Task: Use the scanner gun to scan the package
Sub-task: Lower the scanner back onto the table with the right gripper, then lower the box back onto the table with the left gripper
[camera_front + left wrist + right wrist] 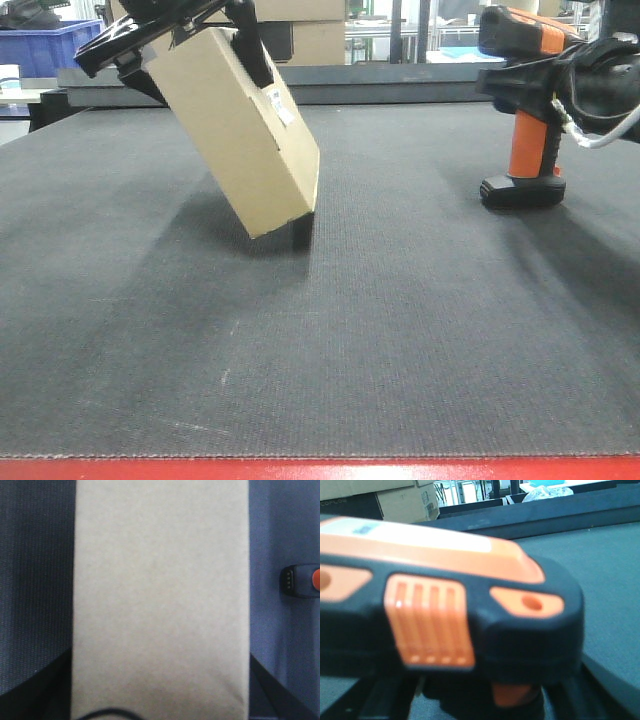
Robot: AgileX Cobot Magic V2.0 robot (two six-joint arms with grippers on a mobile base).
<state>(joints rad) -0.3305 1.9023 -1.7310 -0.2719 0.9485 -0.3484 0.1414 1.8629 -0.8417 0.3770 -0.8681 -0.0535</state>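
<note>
My left gripper will let go of the tan cardboard package and leave it on the dark mat (42, 212) that is in front of the blue bin. The package now hangs tilted at or just above the mat.
The tan cardboard package (240, 130) hangs tilted at the left, its lower corner at or just above the dark mat, with a small white label (281, 106) on its right side. My left gripper (190, 45) is shut on its upper end. In the left wrist view the package (160, 590) fills the middle, with dark fingers (42, 685) against both its sides. At the right stands the scanner gun (528, 140), upright with its black base down by the mat. My right gripper (548, 75) is open around its handle, just below the head, which fills much of the right wrist view.
Larger cardboard boxes (315, 35) stand behind the table's raised back edge (400, 85). A blue bin (50, 45) sits at the far left. The table's front has a red edge (320, 468). The scanner's base (301, 581) shows right of the package in the left wrist view.
</note>
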